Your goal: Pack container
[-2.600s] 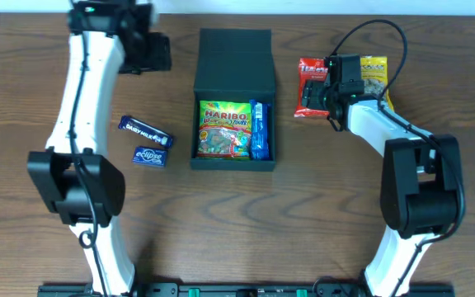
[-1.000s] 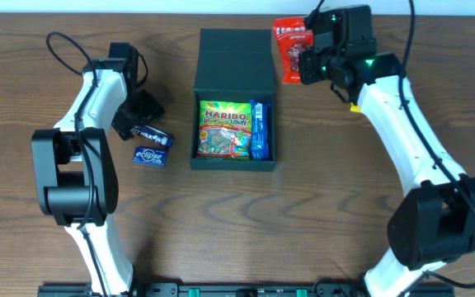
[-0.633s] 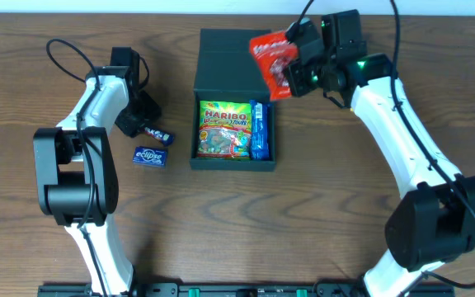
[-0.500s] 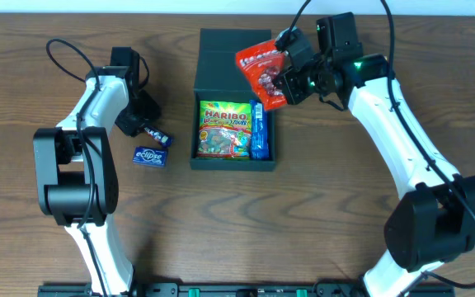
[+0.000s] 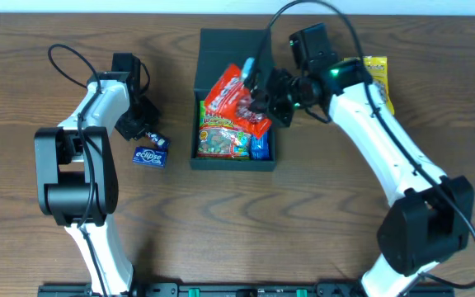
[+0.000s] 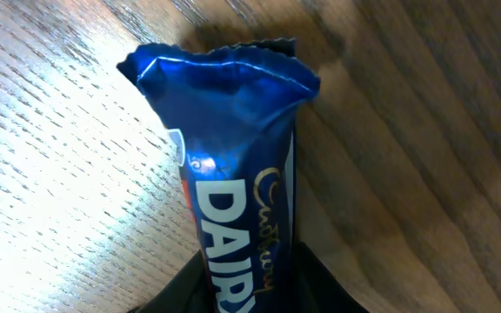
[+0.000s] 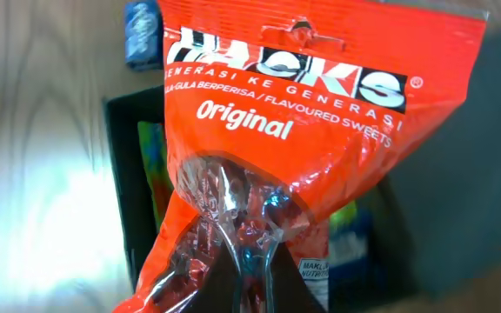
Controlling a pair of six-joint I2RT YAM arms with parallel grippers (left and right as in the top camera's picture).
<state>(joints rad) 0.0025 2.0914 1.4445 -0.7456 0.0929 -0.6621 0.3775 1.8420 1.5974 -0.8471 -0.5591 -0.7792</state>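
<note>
My right gripper will release the red Hacks sweets packet on the near half of the Haribo bag [image 5: 224, 142], next to the blue packet. The red packet now hangs over the open compartment.
The dark teal container [image 5: 232, 162] lies open mid-table, its lid [image 5: 231, 48] folded back. Inside are a Haribo bag [image 5: 220, 142] and a blue packet [image 5: 260, 148]. My right gripper [image 5: 259, 94] is shut on a red Hacks sweets packet [image 5: 232, 97], which hangs over the open compartment. The right wrist view shows that packet [image 7: 277, 113] pinched at its clear lower part by the gripper [image 7: 250, 269], above the container's wall [image 7: 122, 174]. To the left, my left gripper [image 5: 144, 129] is shut on a blue Dairy Milk bar [image 6: 237, 174]; dark fingers [image 6: 320, 287] press both its sides.
A small blue Eclipse pack [image 5: 149, 156] lies on the wood just in front of the left gripper. A yellow packet [image 5: 377, 78] lies at the back right, partly under the right arm. The wooden table's far edge runs just behind the lid.
The right arm has carried the red packet leftward and forward, from the table right of the container to over the open compartment. The left gripper's jaws have closed on the Dairy Milk bar.
</note>
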